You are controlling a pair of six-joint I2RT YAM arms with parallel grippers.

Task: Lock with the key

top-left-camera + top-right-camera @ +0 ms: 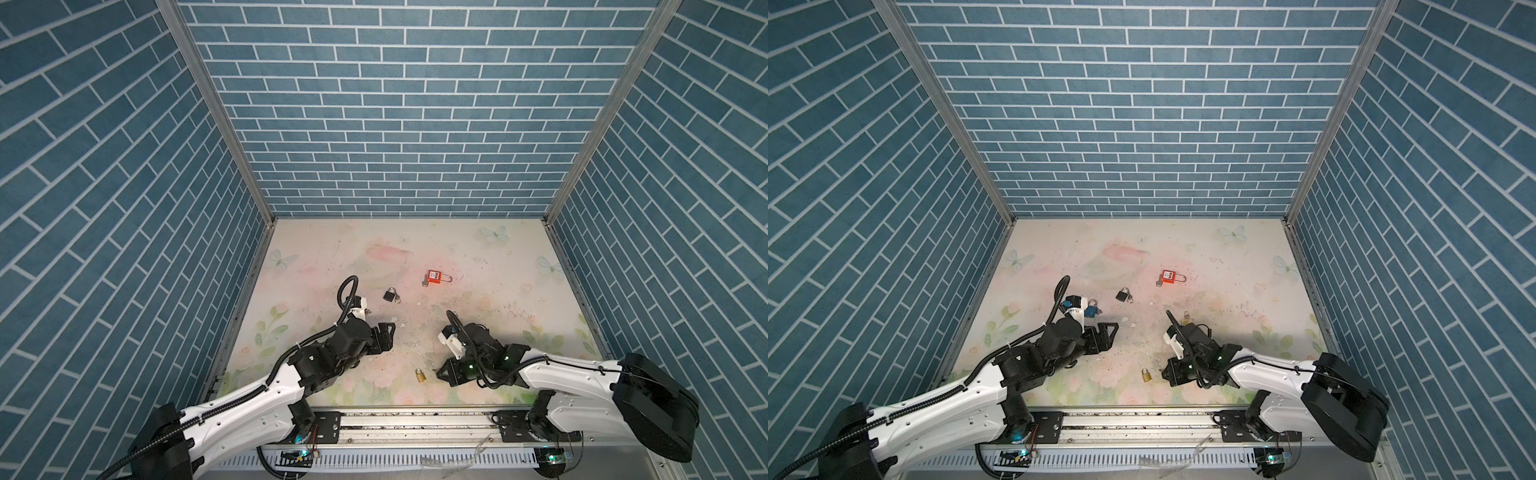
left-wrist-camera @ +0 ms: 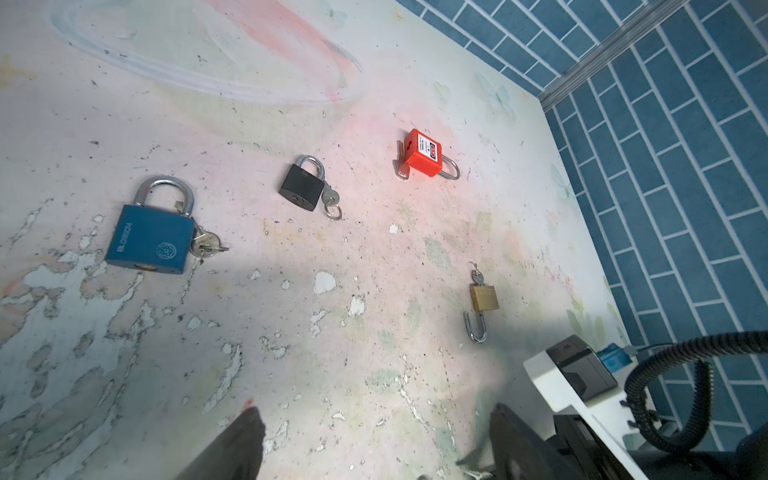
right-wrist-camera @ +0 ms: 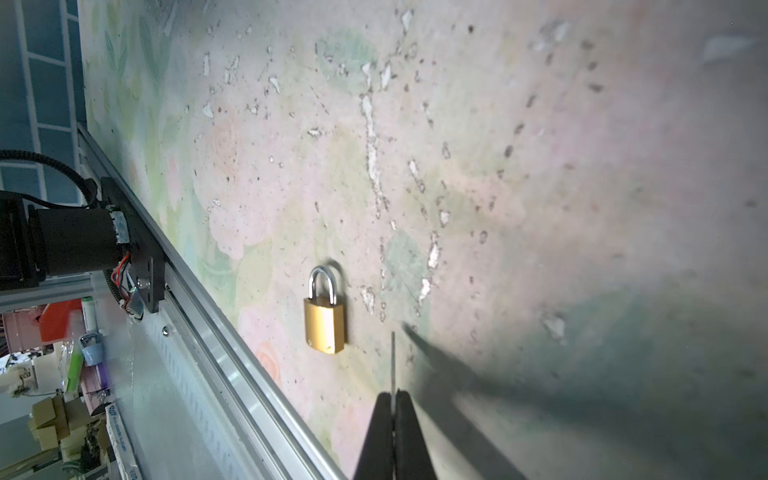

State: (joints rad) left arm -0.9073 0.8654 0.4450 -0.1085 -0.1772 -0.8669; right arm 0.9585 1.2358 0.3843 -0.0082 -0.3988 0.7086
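My right gripper needs to let go of the thin metal key on the table (image 1: pixel 426 373) (image 3: pixel 352 326) close beside the body of the small brass padlock.
A small brass padlock (image 3: pixel 325 320) lies flat near the table's front edge, and both top views show it (image 1: pixel 420 375) (image 1: pixel 1146 375). Its shackle looks pushed down into the body. My right gripper (image 3: pixel 393 395) is shut on a thin metal key (image 3: pixel 392 357), seen edge-on. The blade sticks out past the fingertips and ends just beside the padlock's lower corner without touching it. In both top views this gripper (image 1: pixel 438 374) (image 1: pixel 1165 372) sits low, right of the padlock. My left gripper (image 2: pixel 374 419) hovers open and empty over bare table (image 1: pixel 388 332).
Other padlocks lie further back: a blue one (image 2: pixel 149 241) with keys, a black one (image 2: pixel 302 187) with a key, a red one (image 2: pixel 424 158), and a brass one (image 2: pixel 482 297) with open shackle and key inserted. A metal rail (image 3: pixel 232 365) runs along the front edge.
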